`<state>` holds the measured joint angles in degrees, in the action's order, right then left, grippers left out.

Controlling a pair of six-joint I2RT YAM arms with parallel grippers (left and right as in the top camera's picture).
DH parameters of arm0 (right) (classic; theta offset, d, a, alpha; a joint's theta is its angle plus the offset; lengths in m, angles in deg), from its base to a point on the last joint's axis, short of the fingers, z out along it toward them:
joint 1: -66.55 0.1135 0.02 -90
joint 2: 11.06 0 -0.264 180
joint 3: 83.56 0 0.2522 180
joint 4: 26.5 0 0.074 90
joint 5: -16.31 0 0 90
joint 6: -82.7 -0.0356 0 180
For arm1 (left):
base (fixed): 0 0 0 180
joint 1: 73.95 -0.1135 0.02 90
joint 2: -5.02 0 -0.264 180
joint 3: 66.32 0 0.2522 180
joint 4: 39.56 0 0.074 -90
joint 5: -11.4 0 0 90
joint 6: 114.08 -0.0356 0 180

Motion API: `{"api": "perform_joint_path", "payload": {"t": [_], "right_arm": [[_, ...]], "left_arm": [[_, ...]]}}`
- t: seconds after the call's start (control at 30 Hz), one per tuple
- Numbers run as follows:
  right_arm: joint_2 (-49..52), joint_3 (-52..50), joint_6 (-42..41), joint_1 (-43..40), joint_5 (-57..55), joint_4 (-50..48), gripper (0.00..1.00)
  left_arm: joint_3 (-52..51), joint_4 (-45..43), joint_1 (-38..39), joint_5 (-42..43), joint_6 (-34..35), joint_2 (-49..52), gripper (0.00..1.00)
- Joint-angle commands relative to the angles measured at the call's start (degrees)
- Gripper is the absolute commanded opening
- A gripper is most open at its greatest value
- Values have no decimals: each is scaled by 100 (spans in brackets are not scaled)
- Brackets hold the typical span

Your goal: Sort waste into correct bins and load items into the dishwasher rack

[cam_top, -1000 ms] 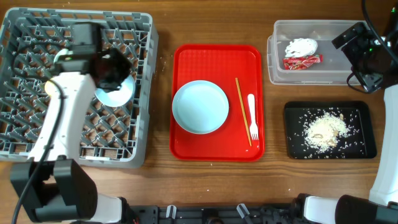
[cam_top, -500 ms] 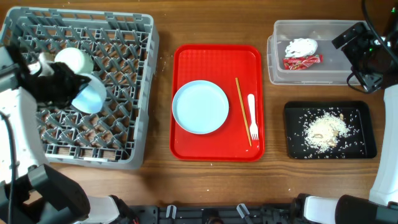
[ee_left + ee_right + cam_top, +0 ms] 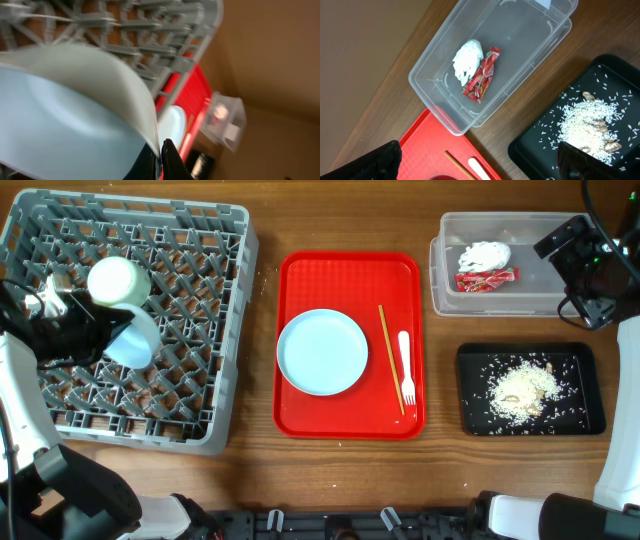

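Note:
The robot's left gripper will put the pale blue bowl down in the rack (image 3: 190, 320) between the light green bowl and the red serving tray.
My left gripper (image 3: 95, 338) is shut on the rim of the pale blue bowl (image 3: 133, 340) and holds it tilted over the left part of the grey dishwasher rack (image 3: 215, 300). In the left wrist view the fingers (image 3: 161, 152) pinch the bowl's edge (image 3: 65, 115) above the rack (image 3: 150, 30). A light green bowl (image 3: 118, 280) lies in the rack beside it. The pale blue plate (image 3: 322, 352), chopsticks (image 3: 390, 360) and white fork (image 3: 405, 368) lie on the red serving tray (image 3: 300, 415). My right gripper (image 3: 480, 162) is open and empty above the bins. The yellow cup is out of view.
The clear tub (image 3: 450, 290) at the back right holds the white napkin (image 3: 484, 255) and red wrapper (image 3: 487, 278); both show in the right wrist view (image 3: 467, 61) (image 3: 481, 77). The black tray (image 3: 475, 415) in front of it holds rice scraps (image 3: 522, 385).
My left arm has swung from the middle of the rack to its left side, carrying the pale blue bowl left and a little toward the front. The right arm has not moved.

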<state>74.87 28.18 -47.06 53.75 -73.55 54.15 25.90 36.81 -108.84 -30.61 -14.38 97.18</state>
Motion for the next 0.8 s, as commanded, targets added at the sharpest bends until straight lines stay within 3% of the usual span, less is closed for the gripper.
{"api": "perform_joint_path", "payload": {"t": [0.0, 0.27, 0.43, 0.53, 0.63, 0.77], "right_arm": [[37, -11, 63, 2, -7, 0, 100], [37, -11, 61, 2, -7, -2, 100], [37, -11, 63, 2, -7, 0, 100], [37, -11, 61, 2, -7, 0, 100], [37, -11, 61, 2, -9, -2, 100], [37, -11, 63, 2, -9, 0, 100]], "left_arm": [[-57, 2, -26, 1362, -424, 68, 4], [-85, -17, -28, 1449, -844, 122, 4], [-90, 92, -20, 691, -874, 146, 4], [-90, 197, 138, 603, -1298, 146, 5], [-90, -90, 610, -625, -1137, 149, 4], [-90, -391, 1152, -2157, -350, 149, 4]]}}
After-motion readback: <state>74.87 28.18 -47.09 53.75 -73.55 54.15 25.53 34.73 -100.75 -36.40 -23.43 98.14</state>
